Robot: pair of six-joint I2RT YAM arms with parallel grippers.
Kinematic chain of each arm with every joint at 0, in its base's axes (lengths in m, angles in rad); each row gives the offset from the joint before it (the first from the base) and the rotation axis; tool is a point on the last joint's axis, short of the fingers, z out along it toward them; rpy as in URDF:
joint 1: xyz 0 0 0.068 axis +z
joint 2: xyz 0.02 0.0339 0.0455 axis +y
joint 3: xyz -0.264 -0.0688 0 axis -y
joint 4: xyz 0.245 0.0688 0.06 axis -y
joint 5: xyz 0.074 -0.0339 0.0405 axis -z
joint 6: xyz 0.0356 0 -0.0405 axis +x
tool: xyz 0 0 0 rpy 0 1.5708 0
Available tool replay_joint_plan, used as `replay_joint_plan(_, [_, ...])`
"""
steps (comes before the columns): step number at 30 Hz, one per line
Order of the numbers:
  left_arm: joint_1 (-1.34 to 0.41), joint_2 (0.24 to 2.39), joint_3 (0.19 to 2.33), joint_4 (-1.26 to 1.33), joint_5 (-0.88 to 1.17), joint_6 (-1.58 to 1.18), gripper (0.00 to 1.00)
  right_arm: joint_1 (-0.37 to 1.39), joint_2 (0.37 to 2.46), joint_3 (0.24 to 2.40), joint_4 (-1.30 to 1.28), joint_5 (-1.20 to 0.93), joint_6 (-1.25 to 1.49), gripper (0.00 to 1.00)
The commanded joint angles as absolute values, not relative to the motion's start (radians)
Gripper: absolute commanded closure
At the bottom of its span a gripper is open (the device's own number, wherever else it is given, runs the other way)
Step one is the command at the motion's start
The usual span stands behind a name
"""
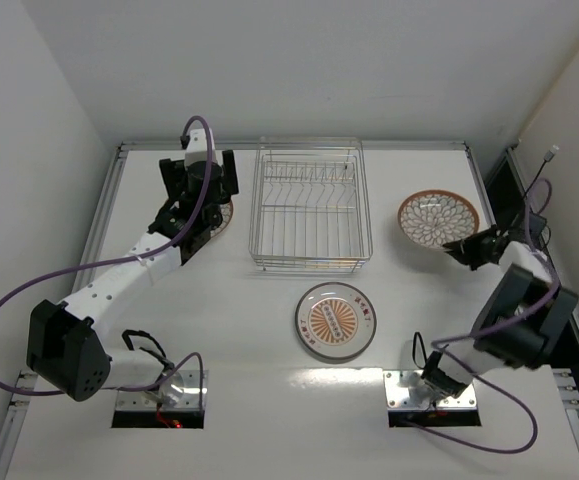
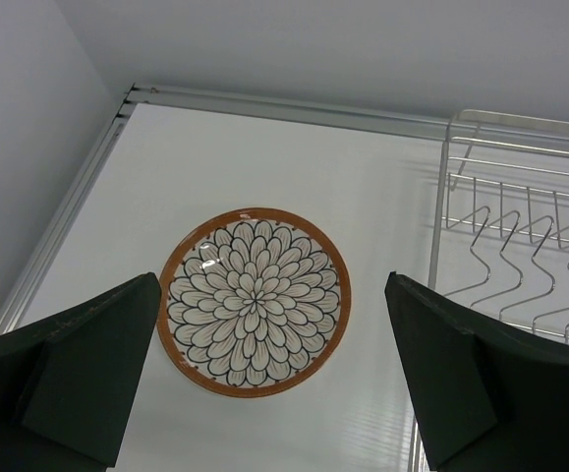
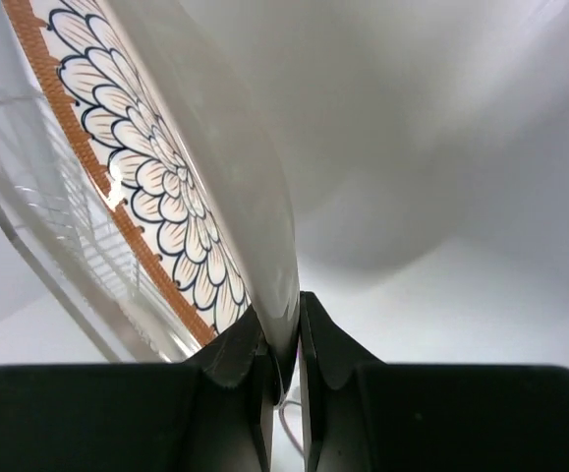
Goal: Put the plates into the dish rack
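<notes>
I will release the petal-patterned plate with my right gripper upright among the back wires [image 1: 339,182] by the dish rack's closer side.
The silver wire dish rack [image 1: 311,205] stands at the table's back centre. A larger sunburst plate [image 1: 335,320] lies flat in front of it. My right gripper [image 1: 466,247] is shut on the near rim of a petal-patterned plate [image 1: 437,218] to the right of the rack. In the right wrist view both fingers pinch that plate's rim [image 3: 274,295]. My left gripper [image 1: 201,190] hangs open over another petal-patterned plate [image 2: 254,300] to the left of the rack, without touching it. From above, the arm hides most of that plate [image 1: 225,214].
The rack's wire wall and upright tines [image 2: 520,265] stand close to the right of my left gripper. An aluminium rail [image 1: 104,215] edges the table on the left, with white walls on three sides. Purple cables loop off both arms.
</notes>
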State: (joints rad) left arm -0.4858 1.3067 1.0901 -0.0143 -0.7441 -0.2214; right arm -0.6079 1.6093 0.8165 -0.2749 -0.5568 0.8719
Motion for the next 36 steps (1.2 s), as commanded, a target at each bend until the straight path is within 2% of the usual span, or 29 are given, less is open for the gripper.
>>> replay_joint_plan(1, [-0.489, 1.273, 1.118, 0.015, -0.778, -0.236, 0.0, -0.565, 1.34, 0.845, -0.233, -0.484, 0.882, 1.0])
replay_joint_plan(4, [-0.489, 1.273, 1.118, 0.015, -0.799, -0.245, 0.0, -0.505, 1.183, 0.845, -0.255, -0.303, 0.882, 1.0])
replay_joint_plan(7, [-0.489, 1.273, 1.118, 0.015, -0.799, -0.245, 0.0, -0.393, 1.106, 0.934, -0.317, -0.012, 0.882, 1.0])
replay_joint_plan(9, [-0.489, 1.273, 1.118, 0.015, -0.808, -0.245, 0.0, -0.289, 1.106, 1.03, -0.375, 0.101, 0.868, 1.0])
replay_joint_plan(14, [-0.489, 1.273, 1.118, 0.015, -0.808, -0.245, 0.0, -0.036, 1.251, 1.271, -0.485, 0.369, 0.801, 1.0])
replay_joint_plan(23, [-0.499, 1.282, 1.118, 0.015, -0.836, -0.236, 0.0, 0.293, 1.539, 1.55, -0.557, 0.817, 0.749, 1.0])
replay_joint_plan(27, [-0.499, 1.282, 1.118, 0.015, -0.836, -0.236, 0.0, 0.348, 1.652, 1.618, -0.58, 0.938, 0.727, 1.0])
replay_joint_plan(36, [-0.499, 1.292, 1.118, 0.015, -0.845, -0.227, 0.0, 0.41, 1.877, 1.813, -0.597, 1.052, 0.669, 1.0])
